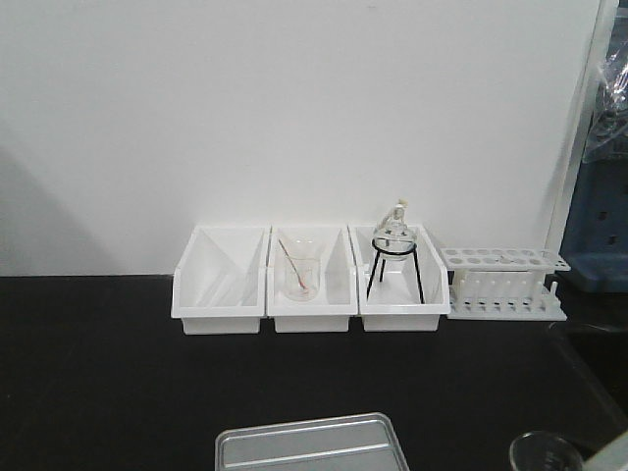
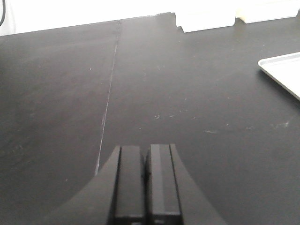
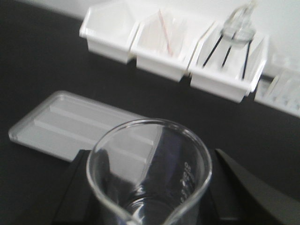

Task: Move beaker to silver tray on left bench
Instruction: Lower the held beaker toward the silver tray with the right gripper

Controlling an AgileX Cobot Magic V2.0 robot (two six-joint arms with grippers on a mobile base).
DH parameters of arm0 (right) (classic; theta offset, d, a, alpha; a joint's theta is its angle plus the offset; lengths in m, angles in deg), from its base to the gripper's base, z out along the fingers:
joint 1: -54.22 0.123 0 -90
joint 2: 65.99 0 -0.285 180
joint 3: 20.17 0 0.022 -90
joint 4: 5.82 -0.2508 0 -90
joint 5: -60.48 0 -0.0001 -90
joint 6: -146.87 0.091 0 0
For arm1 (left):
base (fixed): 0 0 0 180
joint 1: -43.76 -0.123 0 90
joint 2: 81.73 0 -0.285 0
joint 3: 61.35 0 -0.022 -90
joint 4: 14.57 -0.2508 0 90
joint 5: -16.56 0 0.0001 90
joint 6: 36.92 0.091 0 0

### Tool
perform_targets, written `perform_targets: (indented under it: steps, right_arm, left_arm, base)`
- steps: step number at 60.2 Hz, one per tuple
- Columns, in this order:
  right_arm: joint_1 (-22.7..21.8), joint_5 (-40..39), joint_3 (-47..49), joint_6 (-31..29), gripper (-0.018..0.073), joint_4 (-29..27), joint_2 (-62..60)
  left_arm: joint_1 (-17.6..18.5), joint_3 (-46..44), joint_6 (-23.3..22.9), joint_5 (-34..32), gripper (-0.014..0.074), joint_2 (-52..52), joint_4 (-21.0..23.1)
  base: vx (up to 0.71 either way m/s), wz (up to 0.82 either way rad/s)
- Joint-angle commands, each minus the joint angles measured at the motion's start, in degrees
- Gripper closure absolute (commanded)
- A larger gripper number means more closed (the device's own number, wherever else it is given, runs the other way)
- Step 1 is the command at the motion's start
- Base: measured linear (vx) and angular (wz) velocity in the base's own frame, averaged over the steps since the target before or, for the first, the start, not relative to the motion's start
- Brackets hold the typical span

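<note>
Next, my right gripper puts the beaker down on the half of the silver tray nearer the test tube rack [image 1: 342, 463] [image 3: 109, 147].
The beaker [image 3: 185, 161], clear glass with a lipped rim and faint printed marks, fills the lower middle of the right wrist view. My right gripper [image 3: 149, 199] is shut on it, with a dark finger on each side. The beaker's rim also shows at the bottom right of the front view [image 1: 546, 453]. The silver tray [image 3: 70, 126] lies flat on the black bench top, ahead and to the left of the beaker; it also shows in the front view [image 1: 309, 444]. My left gripper [image 2: 146, 154] is shut and empty over bare black bench top, with a corner of the tray [image 2: 283, 69] to its right.
Three white bins [image 1: 222, 285] stand in a row against the white wall. The middle one holds a clear beaker with a red rod [image 1: 300, 272], the right one a round flask on a black tripod [image 1: 394, 250]. A white test tube rack [image 1: 502, 283] stands right of them.
</note>
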Motion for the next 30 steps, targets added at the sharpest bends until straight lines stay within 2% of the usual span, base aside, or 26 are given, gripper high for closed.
perform_targets:
  steps: [1, 7, 11, 18, 24, 30]
  right_arm:
    - [-3.01, -8.18, 3.75, -0.41, 0.0571, 2.65, 7.7]
    - [-7.87, -23.6, 8.2, -1.29, 0.0571, 0.67, 19.86]
    - [-10.26, -33.61, 12.15, -4.73, 0.0571, -2.49, 27.27]
    - [-11.86, -45.55, 17.74, -12.85, 0.0571, -12.11, 39.75]
    - [-11.59, -51.03, 22.0, -22.21, 0.0571, -15.85, 47.7]
    - [-9.69, -51.21, 25.4, -29.98, 0.0571, -17.93, 54.3]
  left_arm:
    - [0.33, 1.14, -0.1, -4.28, 0.0595, -0.43, 0.16]
    - [0.33, 1.14, -0.1, -4.28, 0.0595, -0.43, 0.16]
    - [0.33, 1.14, -0.1, -4.28, 0.0595, -0.43, 0.16]
    - [0.33, 1.14, -0.1, -4.28, 0.0595, -0.43, 0.16]
    - [0.33, 1.14, -0.1, -4.28, 0.0595, -0.43, 0.16]
    - [0.33, 1.14, -0.1, -4.28, 0.0595, -0.43, 0.16]
  base:
    - [0.0, 0.0]
    - [0.0, 0.0]
    - [0.0, 0.0]
    - [0.0, 0.0]
    - [0.0, 0.0]
    - [0.0, 0.0]
